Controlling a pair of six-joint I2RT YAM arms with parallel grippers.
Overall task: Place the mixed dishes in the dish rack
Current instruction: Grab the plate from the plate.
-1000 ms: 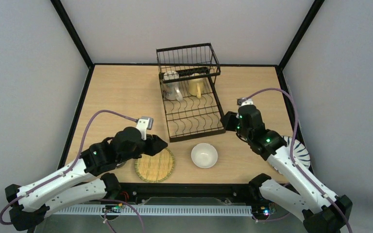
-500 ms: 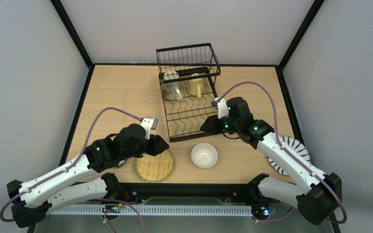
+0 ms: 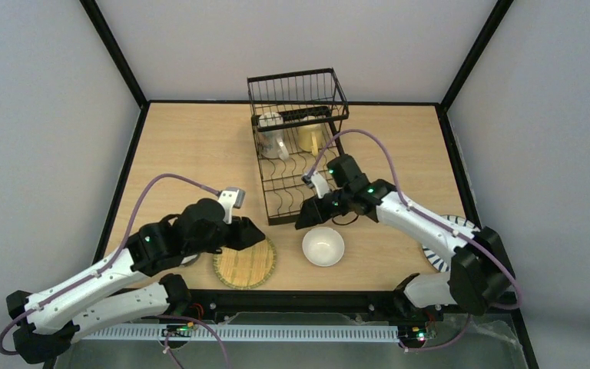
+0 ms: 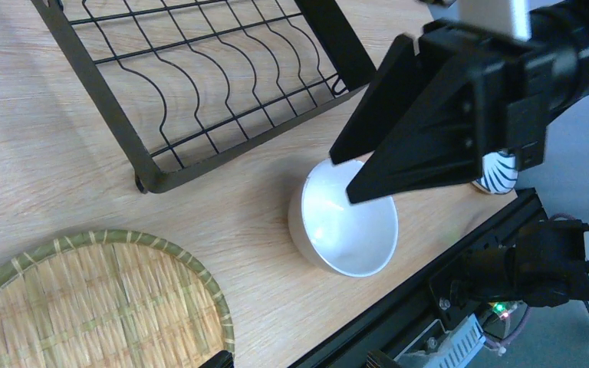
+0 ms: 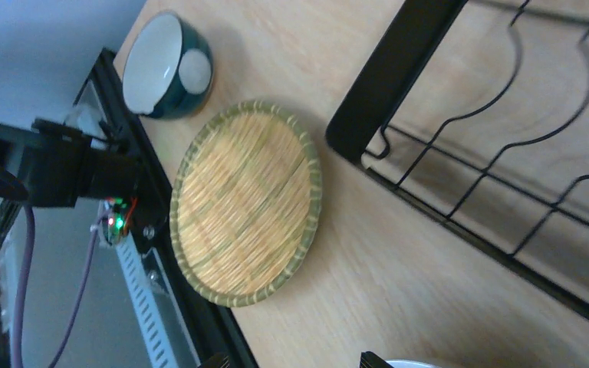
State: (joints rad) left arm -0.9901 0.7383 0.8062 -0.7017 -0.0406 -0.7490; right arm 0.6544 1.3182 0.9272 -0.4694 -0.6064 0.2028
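Next, my right gripper goes to the woven bamboo plate and closes on its rim [image 3: 272, 247] [image 5: 307, 238] facing the white bowl and the rack's near corner.
The black wire dish rack [image 3: 299, 154] stands at mid-back, with the pale yellow mug [image 3: 310, 137] and white mug [image 3: 271, 138] in it. A white bowl [image 3: 323, 246] sits upright in front of the rack; it also shows in the left wrist view [image 4: 345, 230]. The woven bamboo plate [image 3: 244, 261] lies to its left. My right gripper [image 3: 305, 217] is open, just above the bowl's far-left rim. My left gripper [image 3: 253, 233] is open and empty, over the bamboo plate's far edge. The dark green, white-spotted bowl [image 5: 167, 65] sits left of the bamboo plate [image 5: 245, 203], under my left arm. The green plate is out of view.
The blue-striped white plate [image 3: 465, 242] lies at the right front, partly under my right arm. The rack's near corner [image 4: 149, 180] is close to the bowl and the bamboo plate [image 4: 84, 307]. A black frame rail [image 3: 292, 294] runs along the table's front edge.
My right arm has swung left from beside the rack's right side to just above the white bowl. My left arm has barely moved.
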